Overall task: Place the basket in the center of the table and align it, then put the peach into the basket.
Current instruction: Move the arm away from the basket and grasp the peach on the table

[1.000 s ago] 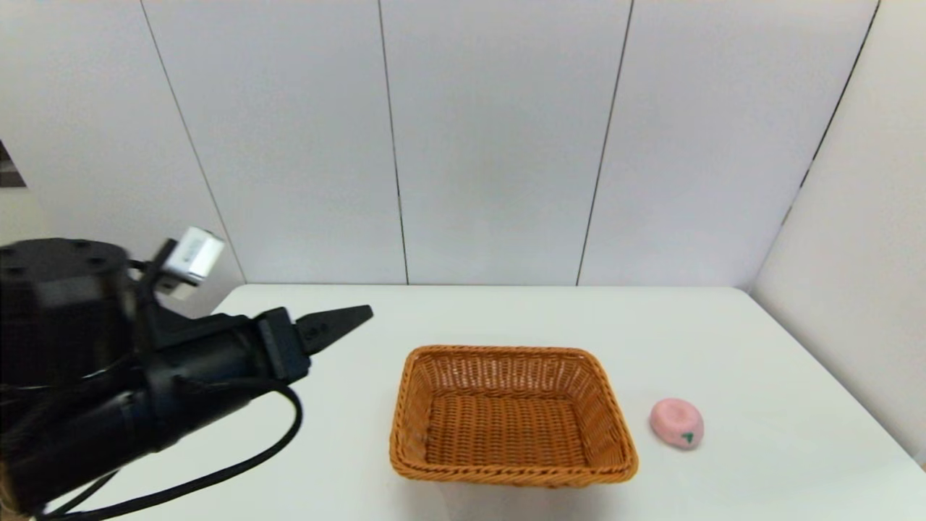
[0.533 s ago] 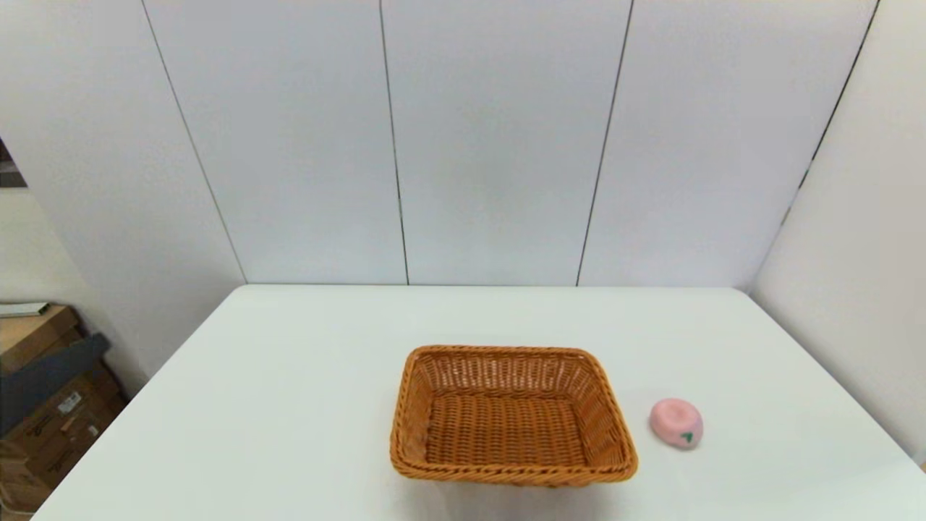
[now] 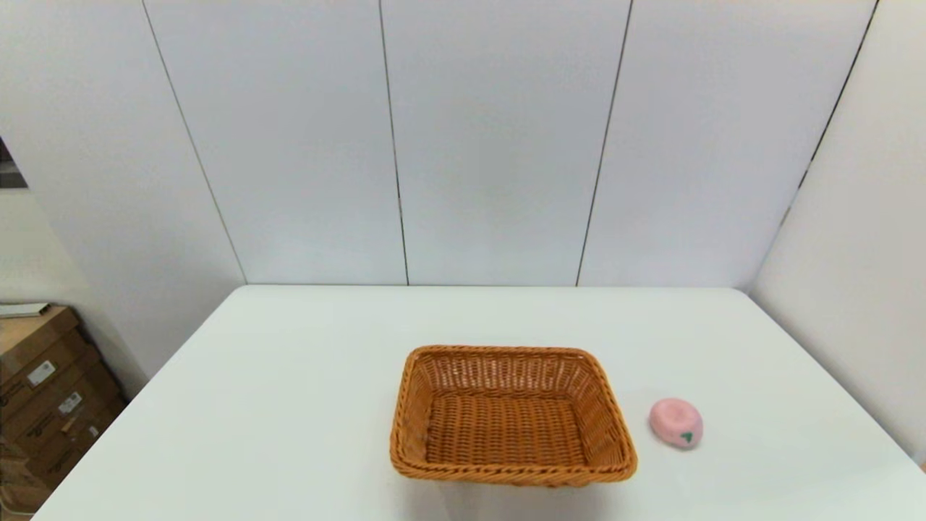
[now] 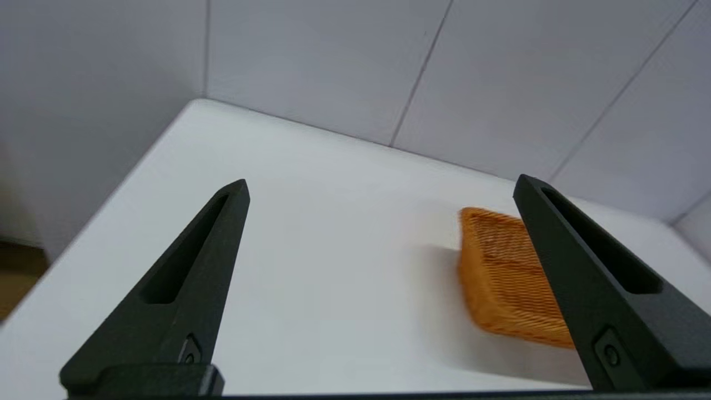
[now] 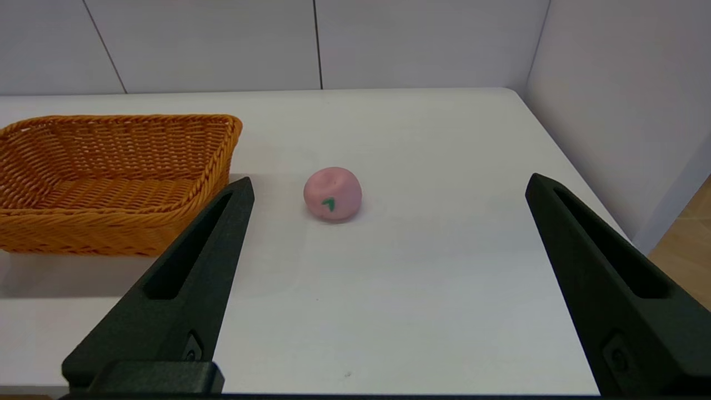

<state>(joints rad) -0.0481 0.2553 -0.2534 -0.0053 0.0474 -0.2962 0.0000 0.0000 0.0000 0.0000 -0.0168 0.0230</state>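
Observation:
The pink peach is the next thing for my right gripper to go to and grab by the side with the green leaf [image 3: 685, 434] [image 5: 329, 200].
The orange-brown wicker basket [image 3: 512, 416] [image 5: 111, 178] [image 4: 502, 280] stands empty near the middle of the white table [image 3: 304, 391], close to its front edge. The pink peach [image 3: 676, 422] [image 5: 333, 194] lies on the table just right of the basket, apart from it. Neither arm shows in the head view. My left gripper [image 4: 380, 186] is open and empty, held back beyond the table's left front, well away from the basket. Open and empty too, my right gripper [image 5: 389, 186] hangs in front of the peach at some distance.
Cardboard boxes [image 3: 43, 405] are stacked on the floor left of the table. White wall panels [image 3: 499, 145] close off the back and the right side. Bare tabletop lies to the left of the basket and behind it.
The left arm, which reached over the table's left part a second ago, has drawn back out of the head view. Basket and peach have not moved.

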